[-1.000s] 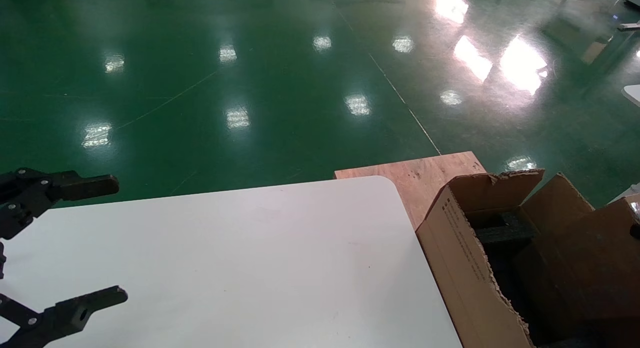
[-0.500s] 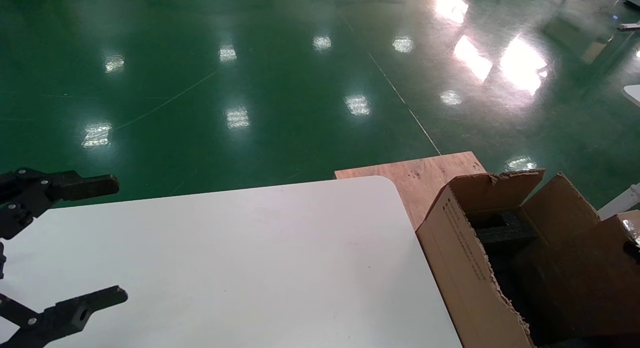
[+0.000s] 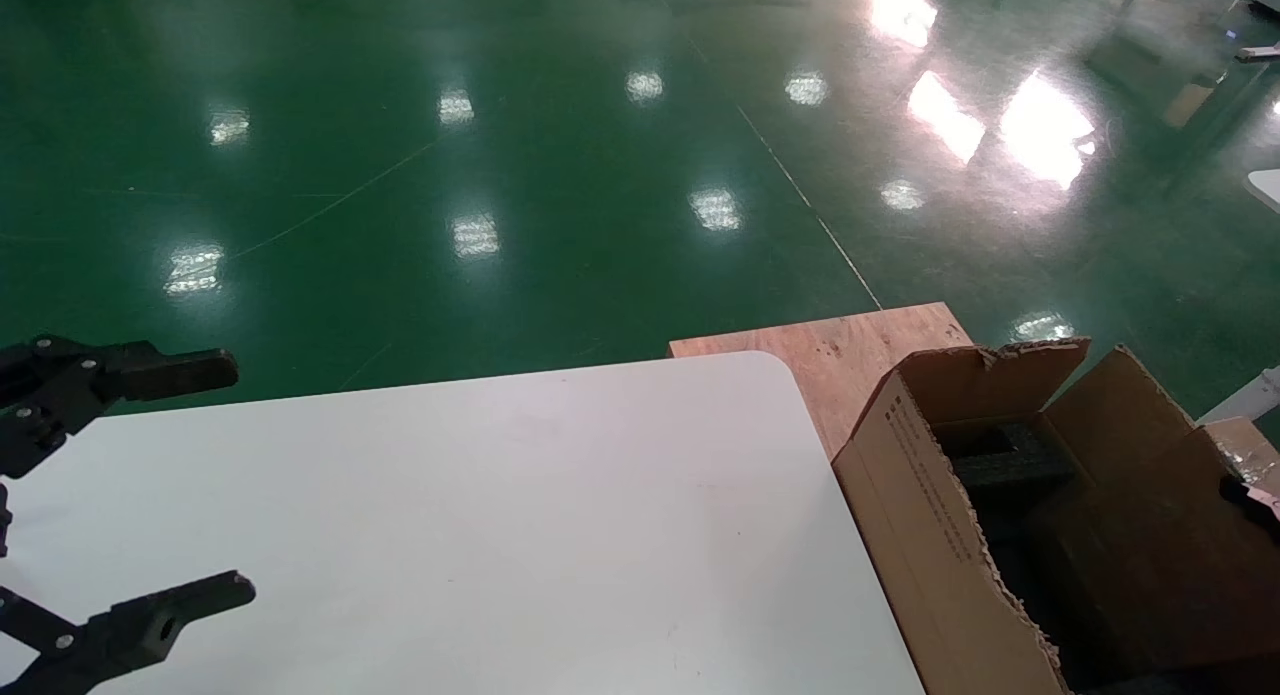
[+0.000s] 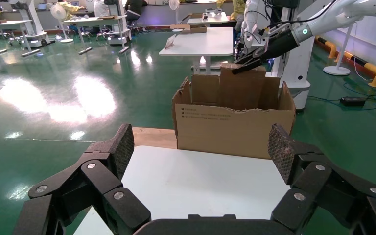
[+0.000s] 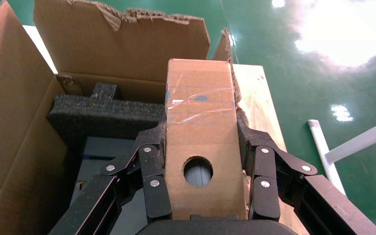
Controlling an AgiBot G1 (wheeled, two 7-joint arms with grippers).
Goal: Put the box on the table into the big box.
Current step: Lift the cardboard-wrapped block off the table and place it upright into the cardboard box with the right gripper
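Note:
My right gripper holds the small taped box. It will let go of it inside the carton [image 3: 1095, 591] along the carton's side farthest from the white table.
My right gripper [image 5: 200, 142] is shut on the small taped box [image 5: 200, 88], whose round hole [image 5: 198, 171] faces the wrist camera. It holds the box upright over the big torn-edged carton [image 5: 122, 44], close to one side wall, above the black foam [image 5: 103, 110]. In the head view the small box [image 3: 1235, 445] and right gripper [image 3: 1255, 495] show at the right edge, over the carton [image 3: 930, 535]. The left wrist view shows the small box [image 4: 242, 88] sticking up out of the carton [image 4: 230, 129]. My left gripper [image 3: 200, 485] is open and empty over the white table [image 3: 500, 515].
A brown plywood board [image 3: 850, 355] lies under the carton beside the table's far right corner. Green floor surrounds the table. Other tables and a white robot stand [image 4: 298, 63] are far behind the carton.
The small box and right gripper have shifted left and lower in the head view, deeper toward the carton. The left arm has not moved.

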